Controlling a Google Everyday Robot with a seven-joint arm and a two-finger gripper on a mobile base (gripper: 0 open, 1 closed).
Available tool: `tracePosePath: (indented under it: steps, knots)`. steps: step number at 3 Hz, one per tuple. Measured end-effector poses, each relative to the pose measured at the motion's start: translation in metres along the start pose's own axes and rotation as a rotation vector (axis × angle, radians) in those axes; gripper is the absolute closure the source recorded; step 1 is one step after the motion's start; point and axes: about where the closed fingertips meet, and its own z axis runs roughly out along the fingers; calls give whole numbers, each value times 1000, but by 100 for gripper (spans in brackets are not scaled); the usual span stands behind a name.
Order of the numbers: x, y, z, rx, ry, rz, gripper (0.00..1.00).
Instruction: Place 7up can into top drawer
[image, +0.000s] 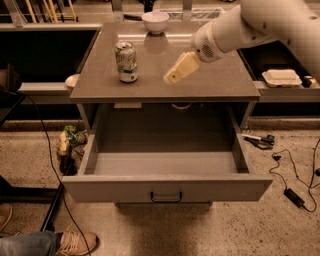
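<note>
I need to next reach the upright 7up can on the cabinet top and close around the middle of its body (127, 62).
The 7up can (127, 61) stands upright on the left part of the cabinet top (210, 85). It has a white-and-green label and a silver top. My gripper (173, 75) hangs above the middle of the cabinet top, to the right of the can and apart from it. It holds nothing that I can see. The white arm reaches in from the upper right. The top drawer (165, 186) is pulled wide open below the cabinet top. Its inside is bare and its dark handle sits at the centre of the front panel.
A white bowl (155, 21) stands at the back of the cabinet top. A white food container (282, 77) lies on the ledge at right. Cables and a power adapter (295, 197) lie on the floor at right. A person's shoe (75, 242) is at lower left.
</note>
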Motion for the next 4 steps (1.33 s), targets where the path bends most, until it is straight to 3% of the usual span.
tracePosePath:
  steps: [2, 3, 4]
  knots:
    - [-33, -23, 65, 29, -136, 71, 0]
    - [-54, -26, 90, 29, -186, 65, 0]
    - [-54, -26, 90, 29, -186, 65, 0]
